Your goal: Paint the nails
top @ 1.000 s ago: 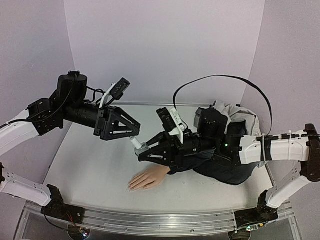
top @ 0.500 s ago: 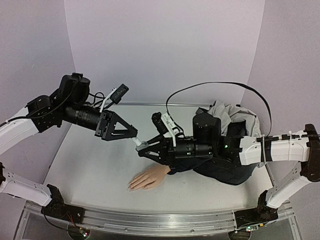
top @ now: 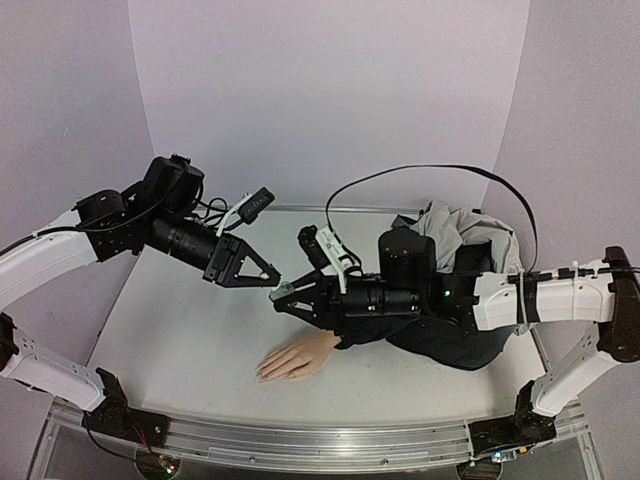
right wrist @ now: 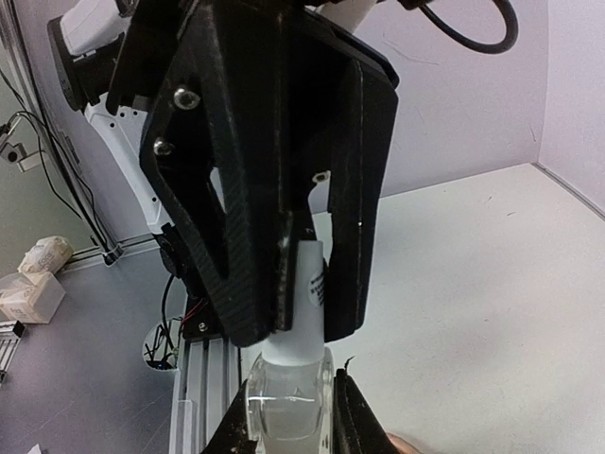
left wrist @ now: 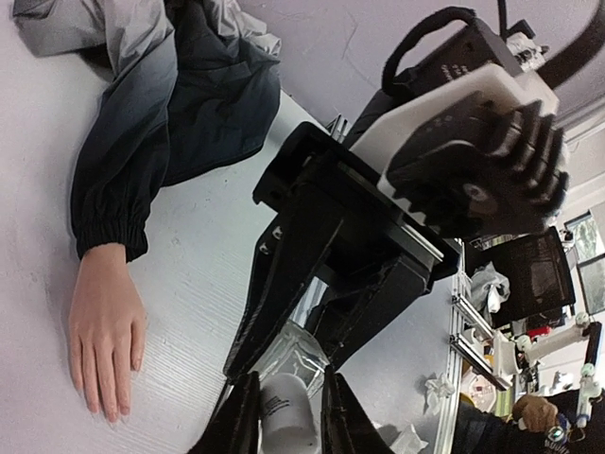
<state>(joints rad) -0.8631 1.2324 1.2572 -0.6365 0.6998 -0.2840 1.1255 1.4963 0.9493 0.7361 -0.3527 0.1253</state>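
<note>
The robot's left gripper should release the glass bottle on the bare white table (top: 202,310) between the mannequin fingertips and purple side. The bottle is now held above the mannequin hand.
A peach mannequin hand (top: 297,357) lies palm down on the white table, its wrist in a dark navy sleeve (top: 440,340). The nails (top: 262,375) point left and are small and pale; the left wrist view shows the nails (left wrist: 99,405) bare. Above the hand, my right gripper (top: 284,297) is shut on a small clear glass bottle (right wrist: 288,407). My left gripper (top: 272,279) meets it from the left, its fingers (left wrist: 242,416) pressed on both sides of the bottle's white cap (right wrist: 302,298). The cap (left wrist: 286,411) sits between the left jaws.
A grey and navy jacket (top: 470,235) is heaped at the back right, joined to the sleeve. A black cable (top: 430,168) loops above the right arm. Purple walls close the back and sides. An aluminium rail (top: 300,442) runs along the near edge.
My left gripper has come down and right to the bottle, and its jaws have closed from wide apart onto the white cap. The right gripper kept hold of the bottle, shifting slightly left.
</note>
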